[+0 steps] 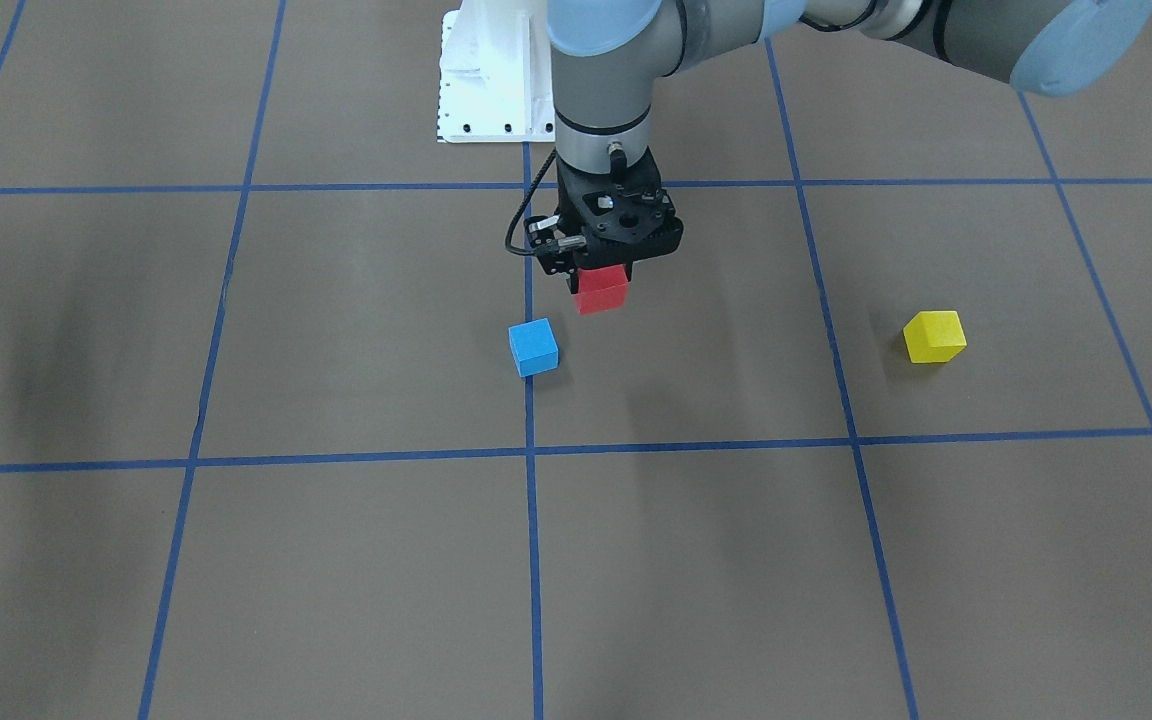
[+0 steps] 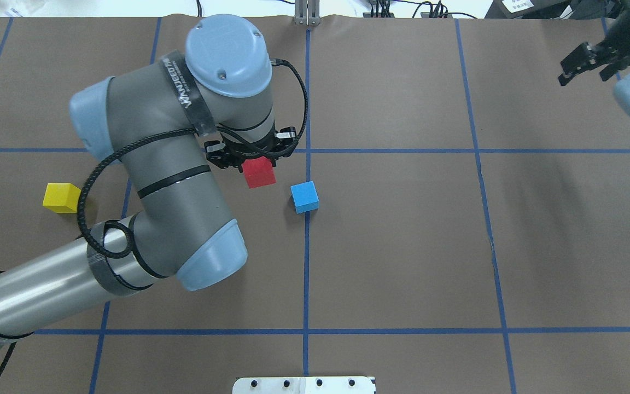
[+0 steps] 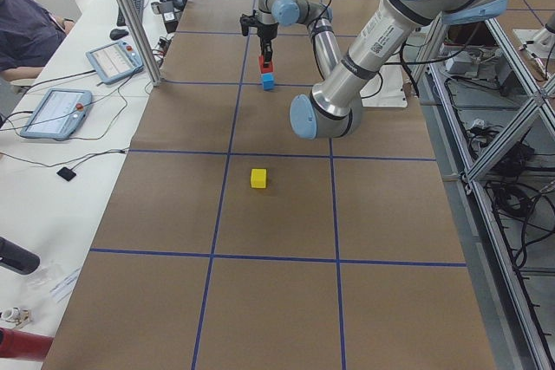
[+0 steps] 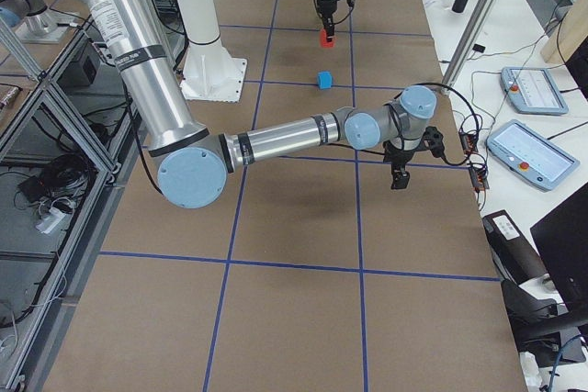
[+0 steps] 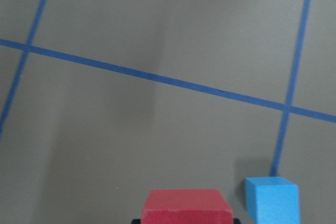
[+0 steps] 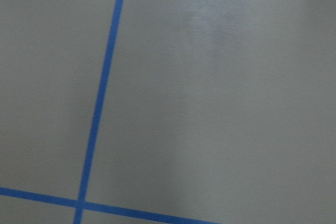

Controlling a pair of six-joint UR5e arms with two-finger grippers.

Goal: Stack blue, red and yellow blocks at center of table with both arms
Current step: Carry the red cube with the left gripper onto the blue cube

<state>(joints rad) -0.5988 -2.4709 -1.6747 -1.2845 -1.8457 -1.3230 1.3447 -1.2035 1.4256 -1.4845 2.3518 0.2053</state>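
Note:
Next, my left gripper sets the red block down on top of the blue block (image 1: 536,341) (image 5: 276,203) and lets go of it. The red block hangs a little above the table.
My left gripper (image 1: 601,282) is shut on the red block (image 1: 602,291) and holds it a little above the table. The blue block (image 1: 533,347) stands on the table close by, on a tape line near the centre. In the overhead view the red block (image 2: 259,172) hangs just left of the blue block (image 2: 304,197). The left wrist view shows the red block (image 5: 186,207) at the bottom edge and the blue block (image 5: 271,198) to its right. The yellow block (image 2: 62,197) sits alone far out on the left arm's side. My right gripper (image 2: 588,64) is open and empty at the far right.
The white base plate (image 2: 304,384) lies at the robot's edge of the table. Blue tape lines (image 1: 530,452) divide the brown table into squares. A desk with tablets (image 4: 525,140) runs along the side opposite the white base plate. The left arm's elbow (image 2: 205,262) hangs over the table's left half.

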